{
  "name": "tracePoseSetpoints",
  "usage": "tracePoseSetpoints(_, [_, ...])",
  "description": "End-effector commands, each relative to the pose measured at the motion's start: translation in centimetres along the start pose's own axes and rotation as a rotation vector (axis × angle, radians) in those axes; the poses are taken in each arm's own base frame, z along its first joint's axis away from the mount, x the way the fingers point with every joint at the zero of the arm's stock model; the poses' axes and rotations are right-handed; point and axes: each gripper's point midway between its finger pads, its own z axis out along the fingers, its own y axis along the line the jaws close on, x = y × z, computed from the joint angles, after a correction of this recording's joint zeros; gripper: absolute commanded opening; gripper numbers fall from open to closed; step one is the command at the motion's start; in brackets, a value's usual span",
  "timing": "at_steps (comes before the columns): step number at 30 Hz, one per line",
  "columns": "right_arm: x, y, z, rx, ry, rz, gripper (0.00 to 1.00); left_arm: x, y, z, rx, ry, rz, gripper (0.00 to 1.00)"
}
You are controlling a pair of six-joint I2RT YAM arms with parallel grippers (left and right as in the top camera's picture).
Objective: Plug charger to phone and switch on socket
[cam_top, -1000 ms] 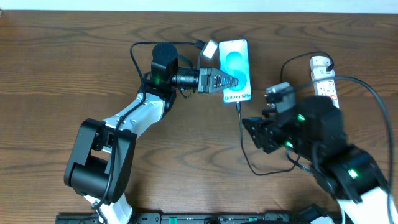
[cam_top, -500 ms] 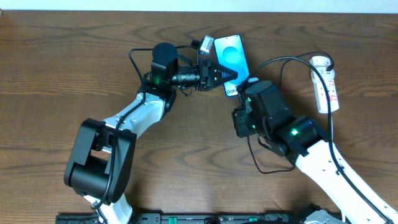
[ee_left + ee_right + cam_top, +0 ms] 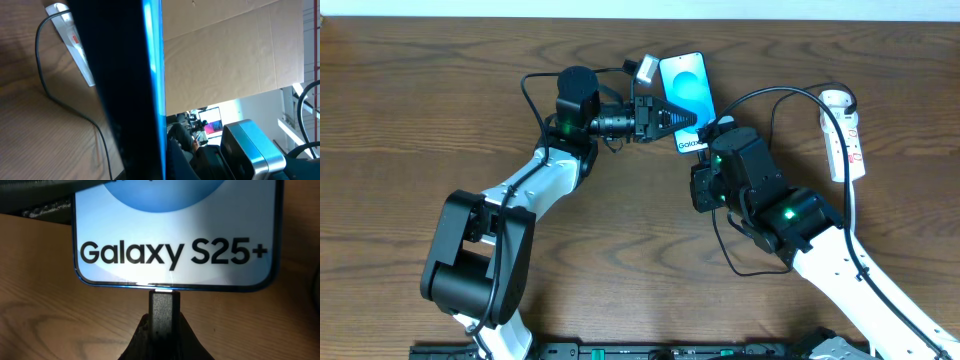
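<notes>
I should lay the phone, now tilted at the table's far middle, flat with my left gripper on the wood (image 3: 698, 145) beneath the charger's black plug, across from the white socket.
The phone (image 3: 684, 88) with its bright blue screen is tilted at the far middle of the table, and my left gripper (image 3: 680, 117) is shut on its side. In the left wrist view the phone (image 3: 125, 90) shows edge-on as a dark slab with a blue rim. In the right wrist view my right gripper (image 3: 164, 327) is shut on the charger's black plug (image 3: 164, 305). The plug's tip meets the bottom edge of the phone (image 3: 175, 235), under the "Galaxy S25+" text. The thin black charger cable (image 3: 725, 245) loops back under the right arm. The white socket (image 3: 843, 135) lies at the far right.
The socket (image 3: 75, 42) and a thin black cable (image 3: 65, 107) lie on the wood in the left wrist view. A small silver box (image 3: 646, 70) sits by the phone's left top corner. The right arm's body (image 3: 770, 200) covers the table below the phone.
The right arm swung left and down to the phone's bottom edge, and its jaws closed on the plug. The left gripper shifted the phone slightly left and tilted it.
</notes>
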Motion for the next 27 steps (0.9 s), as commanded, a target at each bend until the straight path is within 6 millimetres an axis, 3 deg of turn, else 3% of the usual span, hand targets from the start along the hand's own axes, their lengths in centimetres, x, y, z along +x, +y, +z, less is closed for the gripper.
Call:
tracePoseSetpoints(1, [-1.7, -0.5, -0.7, 0.031, -0.057, 0.01, 0.01, 2.6, -2.1, 1.0, 0.067, 0.131, 0.061, 0.07])
tracePoseSetpoints(4, [-1.8, -0.4, -1.0, 0.029, -0.062, 0.009, 0.02, 2.6, -2.0, 1.0, 0.067, 0.127, 0.083, 0.08])
tracePoseSetpoints(10, [-1.5, -1.2, -4.9, 0.043, -0.095, 0.008, 0.44, 0.9, -1.4, 1.2, 0.023, 0.035, 0.076, 0.08])
tracePoseSetpoints(11, [-1.4, -2.1, -6.8, 0.07, -0.12, 0.016, 0.52, 0.2, -1.0, 1.2, 0.003, -0.007, 0.051, 0.07])
tracePoseSetpoints(15, [-0.8, -4.4, -11.7, 0.154, -0.202, 0.034, 0.68, -1.7, -0.5, 1.3, -0.039, -0.117, -0.018, 0.07])
tracePoseSetpoints(17, [-0.4, -5.8, -14.5, 0.205, -0.261, 0.046, 0.75, -2.5, -0.7, 1.7, -0.051, -0.166, -0.022, 0.07])
tracePoseSetpoints(21, [0.8, -8.7, -21.0, 0.299, -0.439, 0.108, 0.96, -4.2, -2.1, 3.8, -0.078, -0.24, 0.023, 0.07])
tracePoseSetpoints(27, [2.3, -9.6, -25.6, 0.265, -0.592, 0.176, 0.99, -4.1, -1.2, 6.5, -0.317, -0.124, 0.108, 0.08])
